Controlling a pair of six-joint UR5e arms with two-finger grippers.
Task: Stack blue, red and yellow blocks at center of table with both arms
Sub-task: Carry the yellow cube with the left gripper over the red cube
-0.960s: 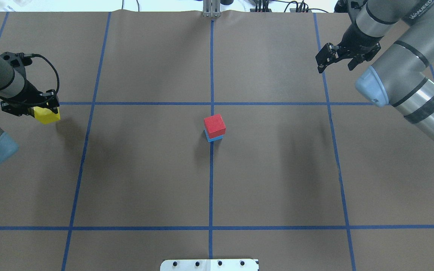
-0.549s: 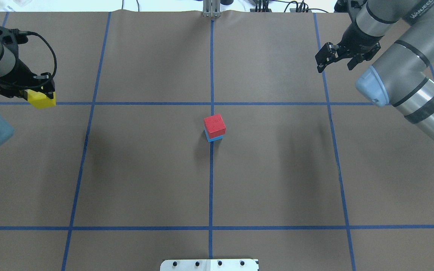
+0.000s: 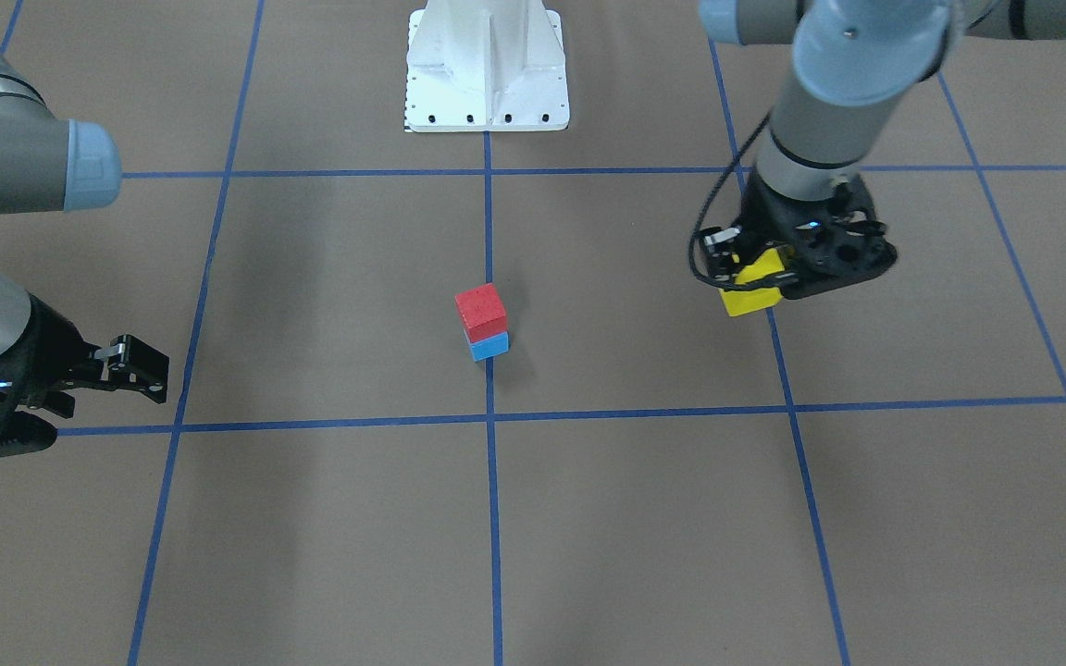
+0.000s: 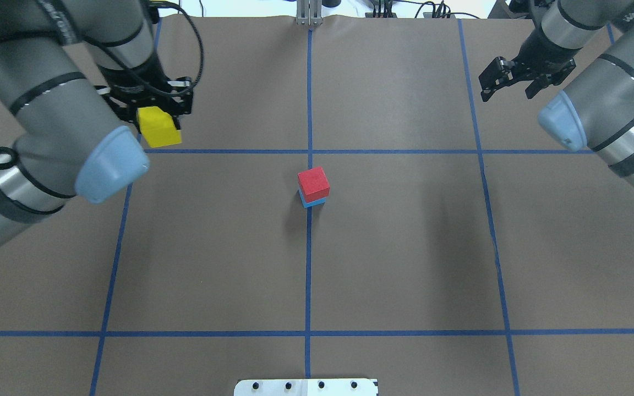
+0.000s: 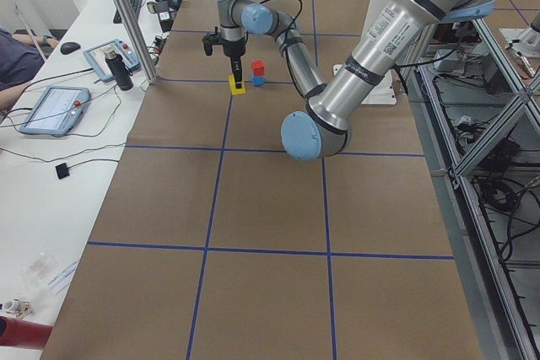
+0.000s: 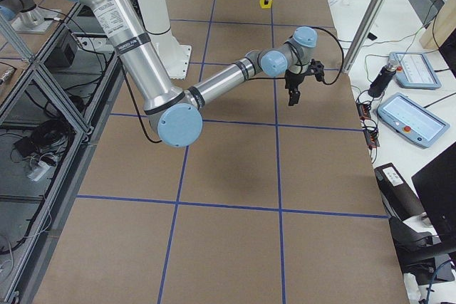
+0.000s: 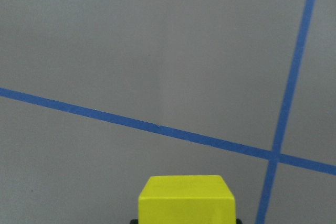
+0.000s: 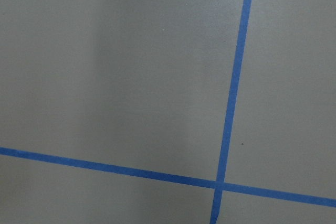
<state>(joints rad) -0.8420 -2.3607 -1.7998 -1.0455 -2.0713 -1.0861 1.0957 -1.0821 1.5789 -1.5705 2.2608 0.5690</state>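
Observation:
My left gripper is going to let go of the yellow block on top of the red block (image 3: 482, 301), squarely over the stack.
A red block (image 4: 313, 183) sits on a blue block (image 4: 312, 202) at the table's centre; the stack also shows in the front view (image 3: 480, 308). My left gripper (image 4: 156, 114) is shut on a yellow block (image 4: 158, 128) and holds it above the table, to the left of and farther back than the stack. The yellow block also shows in the front view (image 3: 749, 289) and in the left wrist view (image 7: 186, 199). My right gripper (image 4: 507, 91) is open and empty at the far right, well away from the stack.
Brown paper with a blue tape grid (image 4: 309, 110) covers the table. The robot's white base plate (image 3: 487, 69) is at the near edge. My left arm's elbow (image 4: 110, 162) hangs over the left half, and my right arm (image 4: 597, 126) over the right edge.
My left arm has swung in from the table's left edge toward the centre, carrying the yellow block to the right and farther back. My right gripper has shifted slightly right.

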